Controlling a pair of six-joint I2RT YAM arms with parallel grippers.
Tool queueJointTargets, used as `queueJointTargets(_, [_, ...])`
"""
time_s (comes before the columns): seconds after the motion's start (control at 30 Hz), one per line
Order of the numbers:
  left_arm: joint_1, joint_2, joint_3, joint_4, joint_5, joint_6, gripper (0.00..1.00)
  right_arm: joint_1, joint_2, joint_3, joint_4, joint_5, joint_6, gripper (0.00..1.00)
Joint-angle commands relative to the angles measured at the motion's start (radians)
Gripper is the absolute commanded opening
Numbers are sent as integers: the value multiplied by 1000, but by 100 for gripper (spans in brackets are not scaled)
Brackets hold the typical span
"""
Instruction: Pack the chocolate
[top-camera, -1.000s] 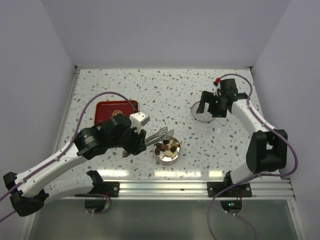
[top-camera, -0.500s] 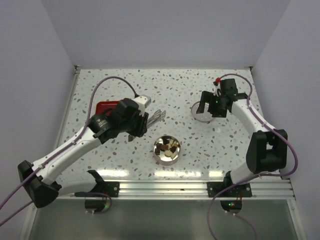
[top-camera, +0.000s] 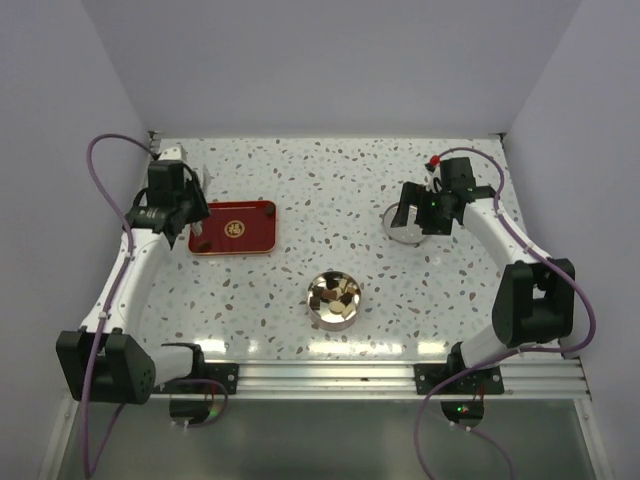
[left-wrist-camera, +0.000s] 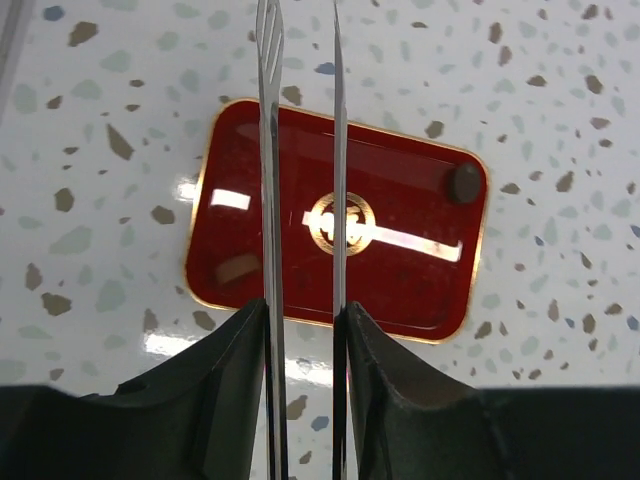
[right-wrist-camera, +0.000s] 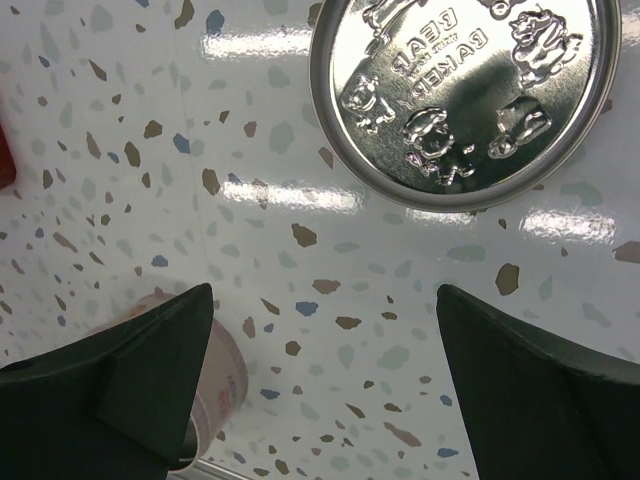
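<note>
The lid's edge (top-camera: 426, 233) (right-wrist-camera: 577, 157) is on the side that faces away from the red tray. I need to close my right gripper on it there.
Several brown, tan and cream chocolate pieces (top-camera: 335, 292) lie in the round tin (top-camera: 335, 321) at the table's front centre. One dark round chocolate (left-wrist-camera: 463, 183) sits in a corner of the red tray (left-wrist-camera: 400, 270). My left gripper (left-wrist-camera: 303, 310) is shut on long metal tweezers (left-wrist-camera: 268, 150). Their two arms stand slightly apart above the tray with nothing between them. In the top view the left gripper (top-camera: 188, 212) hangs over the tray's left end (top-camera: 250, 240). My right gripper (right-wrist-camera: 322, 290) is open and empty just in front of the embossed tin lid (right-wrist-camera: 465, 100).
The lid (top-camera: 397, 232) lies flat at the right, partly under my right gripper (top-camera: 410, 214). The tin's pinkish wall (right-wrist-camera: 215, 385) shows low and left in the right wrist view. Walls close the table at the left, back and right.
My left arm has swung away from the tin, back and left to the red tray, carrying the tweezers. The right arm has not moved.
</note>
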Motion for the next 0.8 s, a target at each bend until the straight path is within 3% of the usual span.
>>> queueJointTargets(0.0, [102, -6, -40, 88, -49, 30, 41, -3, 16, 24, 14, -46, -19, 96])
queueJointTargets(0.13, [202, 4, -100, 125, -7, 61, 42, -3, 17, 15, 37, -80, -16, 97])
queueJointTargets(0.33, [220, 56, -133, 151, -69, 123, 41, -3, 16, -29, 87, -117, 1, 97])
queueJointTargets(0.77, [286, 149, -195, 147, -34, 222, 40, -3, -4, -51, 95, -115, -10, 97])
